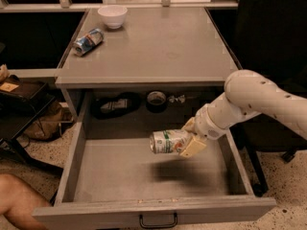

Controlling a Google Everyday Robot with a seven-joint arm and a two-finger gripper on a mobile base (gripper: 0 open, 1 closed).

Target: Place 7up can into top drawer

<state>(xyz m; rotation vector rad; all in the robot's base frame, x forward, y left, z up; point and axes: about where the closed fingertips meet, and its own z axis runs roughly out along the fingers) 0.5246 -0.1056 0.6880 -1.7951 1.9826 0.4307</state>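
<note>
Next, I let go of the 7up can with my gripper on the shadowed drawer's bottom point(175, 166), behind the front panel that has the black handle.
The 7up can point(167, 141), white with green bands, lies on its side in the air, held just above the floor of the open top drawer point(115, 176). My gripper point(185, 139) is shut on the can's right end, with tan fingers point(194, 147) above and below it. The white arm reaches in from the right. A dark shadow lies on the drawer floor under the can. The drawer's flat front panel with its small black handle point(158, 221) is at the bottom of the view.
On the grey table top point(153, 42) stand a white bowl point(112, 16) and a blue and silver can point(88, 41) lying on its side. Dark objects and a tape roll point(156, 99) sit inside the drawer, at its back. A person's leg point(19, 200) is at bottom left.
</note>
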